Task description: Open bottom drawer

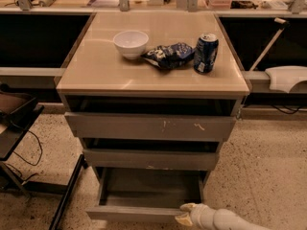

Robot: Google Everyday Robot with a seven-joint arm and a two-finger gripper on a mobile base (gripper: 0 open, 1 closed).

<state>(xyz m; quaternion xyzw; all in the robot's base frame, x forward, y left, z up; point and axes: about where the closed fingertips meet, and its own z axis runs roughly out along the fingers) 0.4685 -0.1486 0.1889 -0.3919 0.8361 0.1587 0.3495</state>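
My gripper needs to let go of the bottom drawer with its front panel slightly further out over the speckled floor (137, 221).
The bottom drawer (139, 213) is the lowest and narrowest of three grey drawers and stands pulled out, with its shallow grey tray (151, 188) open to view and bare. My gripper (184, 213), on a white arm coming in from the lower right, sits at the right end of the drawer's front panel, touching its top edge. Above it are the mid-width drawer front (151, 159) and the widest drawer front (149, 127) with white scratch marks.
On the tan cabinet top (96, 71) stand a white bowl (130, 43), a blue chip bag (169, 55) and a blue soda can (206, 53). A dark cart (14, 123) with cables is at the left. A white object (287, 77) lies on the right ledge. Speckled floor surrounds the cabinet.
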